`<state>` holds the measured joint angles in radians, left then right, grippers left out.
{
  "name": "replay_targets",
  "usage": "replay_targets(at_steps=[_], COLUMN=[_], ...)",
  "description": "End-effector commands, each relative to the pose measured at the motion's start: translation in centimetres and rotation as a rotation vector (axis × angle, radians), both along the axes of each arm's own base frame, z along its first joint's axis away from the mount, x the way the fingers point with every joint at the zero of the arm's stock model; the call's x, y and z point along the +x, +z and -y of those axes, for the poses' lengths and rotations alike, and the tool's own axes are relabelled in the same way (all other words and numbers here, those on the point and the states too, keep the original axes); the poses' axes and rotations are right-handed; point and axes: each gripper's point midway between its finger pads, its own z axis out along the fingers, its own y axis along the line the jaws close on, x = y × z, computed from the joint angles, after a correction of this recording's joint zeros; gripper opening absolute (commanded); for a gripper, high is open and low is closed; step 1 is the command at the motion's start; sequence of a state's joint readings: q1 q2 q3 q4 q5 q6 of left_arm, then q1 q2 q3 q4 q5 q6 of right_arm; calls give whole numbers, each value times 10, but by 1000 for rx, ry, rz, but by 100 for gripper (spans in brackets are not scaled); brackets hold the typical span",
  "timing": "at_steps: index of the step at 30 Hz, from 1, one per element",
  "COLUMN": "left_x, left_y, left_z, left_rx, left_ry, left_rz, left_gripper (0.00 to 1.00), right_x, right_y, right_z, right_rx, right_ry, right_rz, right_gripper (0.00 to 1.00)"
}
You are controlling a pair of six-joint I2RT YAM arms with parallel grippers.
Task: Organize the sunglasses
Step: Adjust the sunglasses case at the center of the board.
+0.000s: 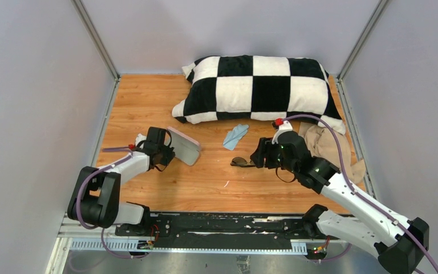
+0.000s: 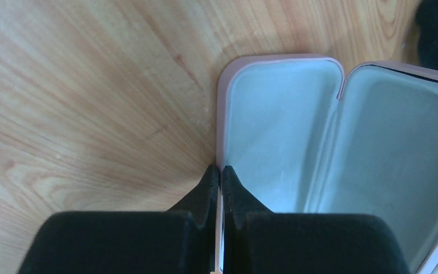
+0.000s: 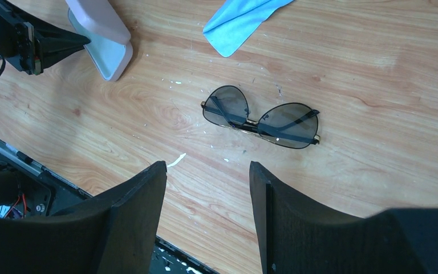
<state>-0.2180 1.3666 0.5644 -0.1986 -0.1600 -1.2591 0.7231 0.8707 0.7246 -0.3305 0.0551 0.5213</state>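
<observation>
The open case lies at a slant with my left gripper on its long rim, so next I open the gripper, grab the case's short end (image 1: 170,136) and turn it straight.
The sunglasses (image 3: 260,116) lie folded on the wooden table, dark lenses up; in the top view they (image 1: 240,162) sit just left of my right gripper (image 1: 258,157). My right gripper (image 3: 207,165) is open and empty, hovering short of them. The pinkish-grey case (image 1: 183,145) stands open at the left, pale lining showing (image 2: 274,131). My left gripper (image 2: 220,169) is shut on the case's rim, one finger inside and one outside. The case also shows in the right wrist view (image 3: 102,34).
A light blue cloth (image 1: 235,136) lies between the case and the pillow; it shows in the right wrist view (image 3: 242,20). A black-and-white checked pillow (image 1: 259,88) fills the back. A beige cloth (image 1: 328,145) lies behind my right arm. Grey walls enclose the table.
</observation>
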Motion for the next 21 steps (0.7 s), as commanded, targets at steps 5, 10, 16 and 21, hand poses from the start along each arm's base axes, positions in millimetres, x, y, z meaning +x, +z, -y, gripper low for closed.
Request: replay_targets(at_steps=[5, 10, 16, 21], left_x=[-12, -16, -16, -11], left_y=[-10, -3, -1, 9], left_z=[-7, -13, -11, -9], left_rx=[-60, -27, -31, -20], left_ry=[161, 167, 148, 100], left_rz=[-29, -30, -30, 14], left_gripper=[4, 20, 42, 50], right_x=[1, 13, 20, 21], right_y=[-4, 4, 12, 11], right_z=[17, 27, 31, 33], right_rx=[-69, -146, -177, -189], right_ry=[-31, -39, -42, -39], right_rz=[9, 67, 99, 100], right_gripper=[61, 61, 61, 61])
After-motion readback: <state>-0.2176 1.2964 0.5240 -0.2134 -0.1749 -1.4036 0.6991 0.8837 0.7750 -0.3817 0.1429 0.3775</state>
